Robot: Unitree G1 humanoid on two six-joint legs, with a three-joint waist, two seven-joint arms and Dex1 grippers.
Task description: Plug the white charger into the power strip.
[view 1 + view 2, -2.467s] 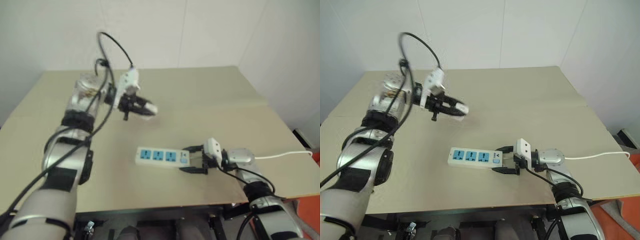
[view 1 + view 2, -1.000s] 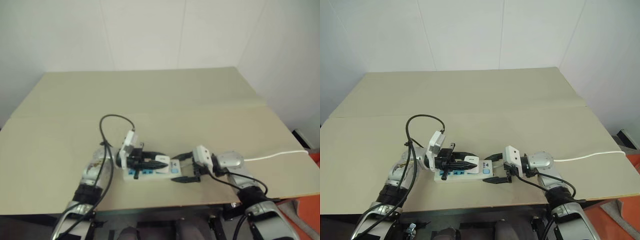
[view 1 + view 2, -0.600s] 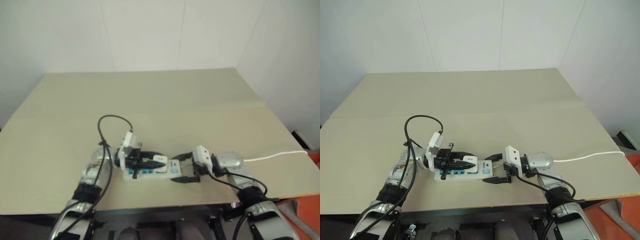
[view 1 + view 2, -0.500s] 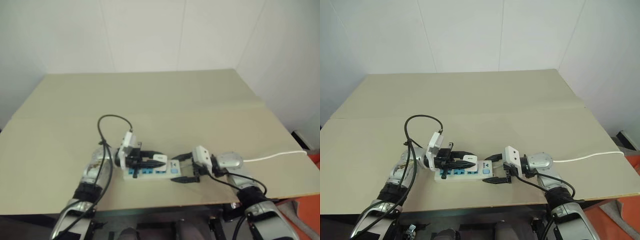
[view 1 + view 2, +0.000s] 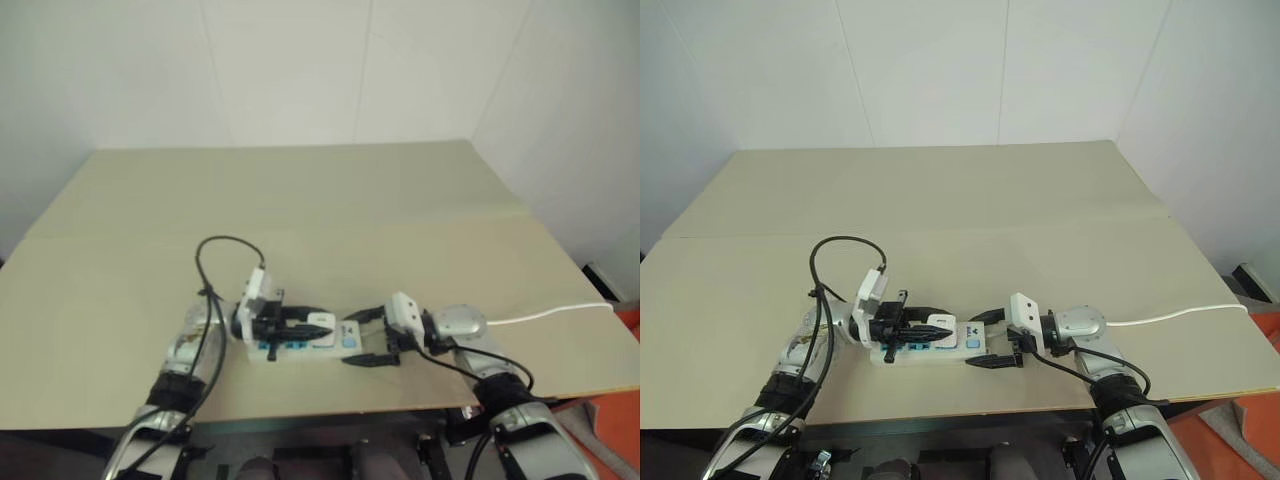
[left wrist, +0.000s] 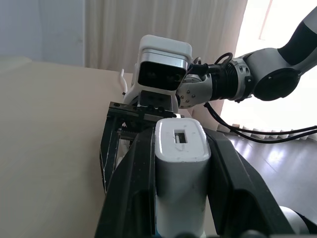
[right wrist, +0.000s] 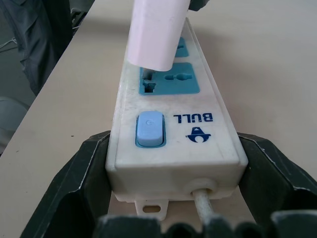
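I will release the white charger from my left gripper in the power strip's socket (image 5: 322,340) next to the blue switch.
The power strip (image 7: 203,144) lies near the table's front edge, its blue switch (image 7: 149,130) at the end nearest my right arm. My right gripper (image 5: 987,341) is shut on that end, one black finger against each long side. The white charger (image 6: 181,168) sits between the fingers of my left gripper (image 5: 930,327), which points level toward the right gripper. The white charger (image 7: 156,32) hangs tilted over the blue socket (image 7: 168,79) beside the switch. Its prongs are not inside the strip.
The strip's white cable (image 5: 1180,315) runs off the table's right edge. The tan table (image 5: 1040,200) stretches back to white walls. A black cable loop (image 5: 840,250) arches over my left wrist. The strip lies close to the front edge (image 5: 970,408).
Since the earliest frames my left gripper has held the charger at the strip. Over the last second nothing has visibly moved; the right gripper has kept its hold.
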